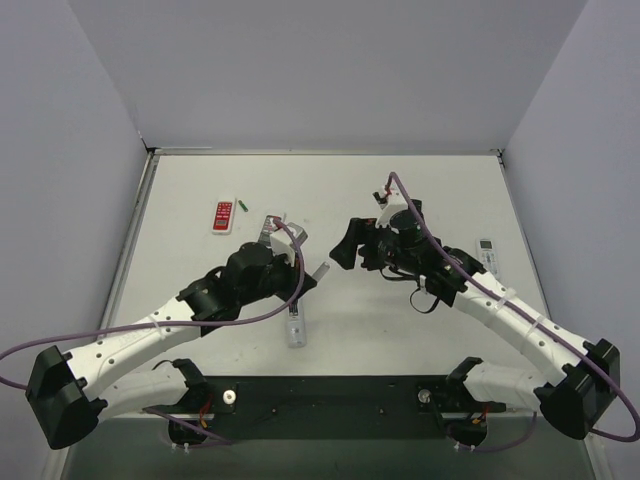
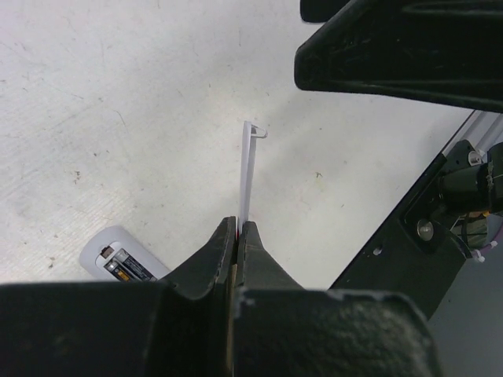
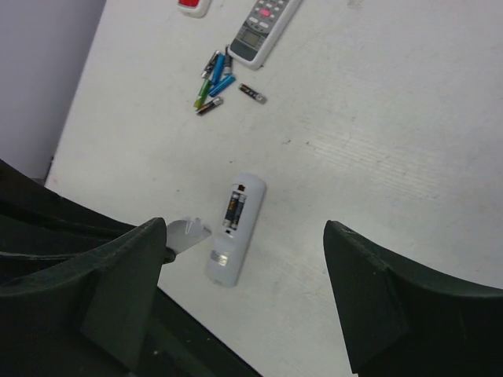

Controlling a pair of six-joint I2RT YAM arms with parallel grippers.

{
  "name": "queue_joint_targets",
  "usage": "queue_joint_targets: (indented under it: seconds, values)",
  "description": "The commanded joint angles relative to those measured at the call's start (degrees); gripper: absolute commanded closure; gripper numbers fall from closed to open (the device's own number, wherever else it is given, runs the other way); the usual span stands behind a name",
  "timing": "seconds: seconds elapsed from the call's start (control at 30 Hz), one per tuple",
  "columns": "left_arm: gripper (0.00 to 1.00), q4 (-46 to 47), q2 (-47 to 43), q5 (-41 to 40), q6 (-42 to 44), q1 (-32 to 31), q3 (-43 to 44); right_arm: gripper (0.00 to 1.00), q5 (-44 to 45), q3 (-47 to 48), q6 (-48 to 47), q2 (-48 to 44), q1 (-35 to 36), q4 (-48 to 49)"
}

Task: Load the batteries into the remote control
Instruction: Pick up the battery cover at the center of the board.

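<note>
The battery cover sticks out lengthwise from my left gripper's fingers, so next my right gripper takes its loose end (image 2: 249, 132) while my left gripper takes a new hold.
The white remote control (image 1: 296, 326) lies back up on the table, with two dark batteries (image 3: 237, 206) sitting in its open recess. It also shows in the right wrist view (image 3: 229, 251) and the left wrist view (image 2: 102, 253). My left gripper (image 2: 237, 228) is shut on the thin white battery cover (image 2: 247, 169) and holds it above the table, just right of the remote (image 1: 312, 275). My right gripper (image 1: 345, 250) is open and empty, above the table and apart from the remote (image 3: 245, 236). Several loose batteries (image 3: 214, 82) lie in a cluster further off.
A red remote (image 1: 222, 216) and a single green battery (image 1: 243, 206) lie at the back left. A grey remote with a display (image 3: 263, 27) lies beside the loose batteries. A white remote (image 1: 488, 256) lies at the right. The black base plate (image 1: 330, 395) runs along the near edge.
</note>
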Motion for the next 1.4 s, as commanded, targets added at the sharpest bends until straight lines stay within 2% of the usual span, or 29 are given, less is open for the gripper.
queue_joint_targets:
  seconds: [0.0,0.13,0.3,0.47,0.8,0.9,0.93,1.03,1.07,1.17,1.2,1.23,1.33,1.37]
  values:
    - [1.00,5.29,-2.31,-3.61,2.63,-0.78,-0.83,0.24,-12.69,-2.73,15.15,-0.61,-2.71,9.69]
    - [1.00,5.56,-2.92,-3.79,3.69,-1.39,-0.66,0.23,-16.66,-3.35,22.36,1.32,-3.59,14.21]
    - [1.00,6.00,-3.54,-5.20,4.04,-1.66,-0.65,0.25,-18.15,-3.52,24.39,3.43,-3.77,16.23]
    - [1.00,6.70,-4.24,-5.55,3.86,-1.83,-0.74,0.32,-19.74,-3.35,25.44,5.72,-3.68,16.77]
    - [1.00,6.88,-4.59,-4.93,3.42,-1.83,-1.09,0.58,-21.06,-4.49,26.59,6.60,-3.68,20.02]
    - [1.00,6.96,-4.86,-4.85,3.16,-1.92,-1.18,0.71,-21.23,-4.58,26.50,6.42,-3.68,20.28]
    - [1.00,6.97,-4.94,-4.76,3.07,-1.92,-1.18,0.78,-21.15,-4.75,26.59,6.25,-3.77,20.54]
    - [1.00,7.05,-5.12,-4.32,2.81,-1.92,-1.18,0.88,-21.23,-5.02,26.33,5.98,-3.68,20.81]
    - [0.97,7.05,-5.29,-4.23,2.72,-1.83,-1.18,0.90,-21.32,-5.10,25.98,5.81,-3.68,20.90]
    - [0.76,6.79,-6.08,-4.23,2.28,-1.83,-1.44,0.97,-21.50,-5.02,24.84,5.10,-3.68,20.90]
    - [0.69,6.79,-6.26,-4.23,1.93,-1.83,-1.53,0.98,-21.67,-5.02,24.40,4.93,-3.68,21.07]
    - [0.57,6.88,-6.87,-4.23,1.76,-1.83,-1.62,1.00,-21.67,-5.02,23.96,4.49,-3.68,20.99]
    - [0.40,6.70,-8.28,-1.95,0.79,-0.96,-1.62,1.00,-22.28,-4.84,21.15,3.61,-3.94,20.99]
    - [0.38,6.79,-8.63,-0.81,0.44,-0.43,-1.62,1.00,-22.64,-4.75,20.36,3.43,-4.12,20.99]
